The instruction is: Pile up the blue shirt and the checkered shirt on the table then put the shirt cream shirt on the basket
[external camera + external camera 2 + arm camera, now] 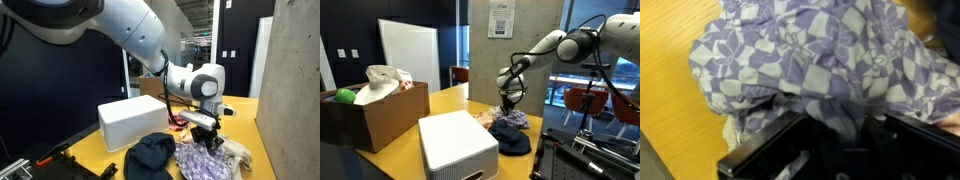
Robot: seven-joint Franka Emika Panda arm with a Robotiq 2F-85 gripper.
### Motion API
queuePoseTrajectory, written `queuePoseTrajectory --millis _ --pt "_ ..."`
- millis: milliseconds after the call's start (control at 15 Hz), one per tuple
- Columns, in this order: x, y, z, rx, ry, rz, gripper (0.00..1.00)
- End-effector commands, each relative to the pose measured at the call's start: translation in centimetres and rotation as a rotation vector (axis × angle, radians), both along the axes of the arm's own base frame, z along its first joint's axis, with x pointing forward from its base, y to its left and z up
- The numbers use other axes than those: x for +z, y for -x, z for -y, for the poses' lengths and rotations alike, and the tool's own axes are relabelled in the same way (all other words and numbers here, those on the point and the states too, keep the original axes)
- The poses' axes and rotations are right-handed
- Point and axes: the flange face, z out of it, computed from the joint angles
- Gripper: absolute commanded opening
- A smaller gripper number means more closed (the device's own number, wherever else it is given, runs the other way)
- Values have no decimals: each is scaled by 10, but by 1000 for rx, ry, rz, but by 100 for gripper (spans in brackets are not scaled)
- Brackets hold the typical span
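The gripper should release the checkered shirt on top of the dark blue shirt (154, 151), next to the white basket.
The checkered shirt (205, 158), purple and white, lies bunched on the yellow table (110, 160). It fills the wrist view (810, 50). The dark blue shirt (150, 155) lies next to it, touching it, and shows in both exterior views (510, 141). The cream shirt (240, 152) pokes out from under the checkered one at its far side. My gripper (205, 130) points down onto the checkered shirt (511, 118). A fold of that fabric is pinched between its fingers (835, 128). The white basket (130, 122) stands beside the shirts.
A cardboard box (375, 115) with a white bag and a green object stands at the table's far end. The white basket (458, 145) sits near the table edge. A concrete wall (290, 90) is close behind the shirts.
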Motion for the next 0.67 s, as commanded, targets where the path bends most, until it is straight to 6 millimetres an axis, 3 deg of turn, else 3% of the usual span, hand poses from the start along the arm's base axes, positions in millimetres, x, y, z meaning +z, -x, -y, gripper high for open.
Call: queuePoseTrajectory --millis 0,267,400,600 --pt "55 -22 -1 -28 -5 44 0" --pt "122 -40 -22 -42 -3 102 4" --pt "152 -43 -43 -39 -17 117 4" --pt "192 -38 -91 7 -50 130 4"
